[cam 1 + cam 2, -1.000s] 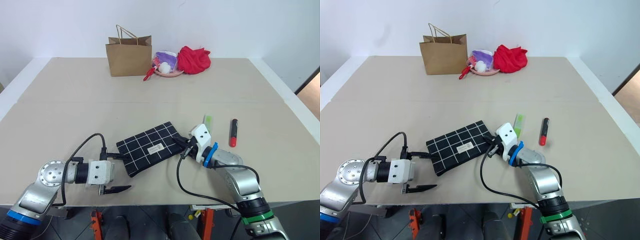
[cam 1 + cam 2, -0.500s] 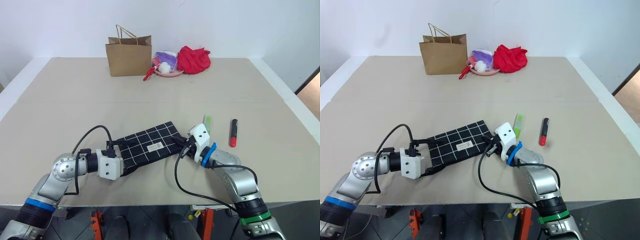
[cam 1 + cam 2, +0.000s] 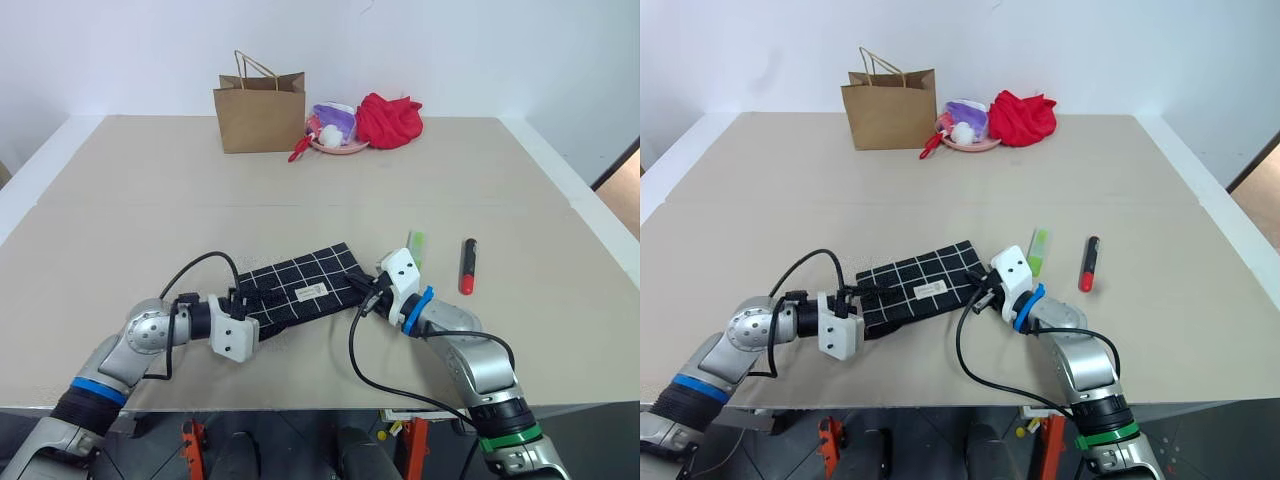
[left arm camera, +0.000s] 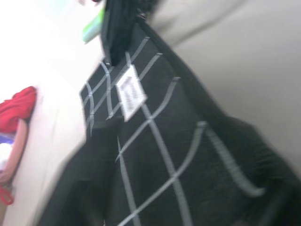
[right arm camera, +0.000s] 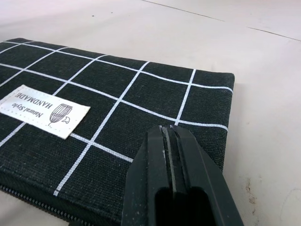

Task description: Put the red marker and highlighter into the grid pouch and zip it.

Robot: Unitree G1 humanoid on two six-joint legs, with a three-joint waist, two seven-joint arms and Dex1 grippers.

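Observation:
Next, I back my right gripper off, as it is shut over the grid pouch's labelled side, and take the zipper at the pouch's near edge (image 5: 51, 210) to open the pouch.
The grid pouch (image 3: 305, 285) lies flat on the table, its white label (image 5: 44, 110) facing up. My left gripper (image 3: 243, 303) is at its left end, with the pouch (image 4: 155, 150) close in front of the wrist camera. At the pouch's right end sits my right gripper (image 3: 360, 287), shut; the fingertips (image 5: 168, 134) press together just over the corner, and nothing shows between them. The light-green highlighter (image 3: 415, 245) lies just right of that gripper. The red marker (image 3: 467, 265) lies further right. Both are untouched on the table.
At the far side stand a brown paper bag (image 3: 259, 110), a pink plate (image 3: 338, 147) with small items, a red thing (image 3: 297, 151) beside it and a red cloth (image 3: 388, 118). Black cables loop from both wrists over the table's near edge.
My left arm has swung in toward the right and rolled, coming up against the pouch's left end. That end has shifted, so the pouch lies less slanted. The right arm kept still.

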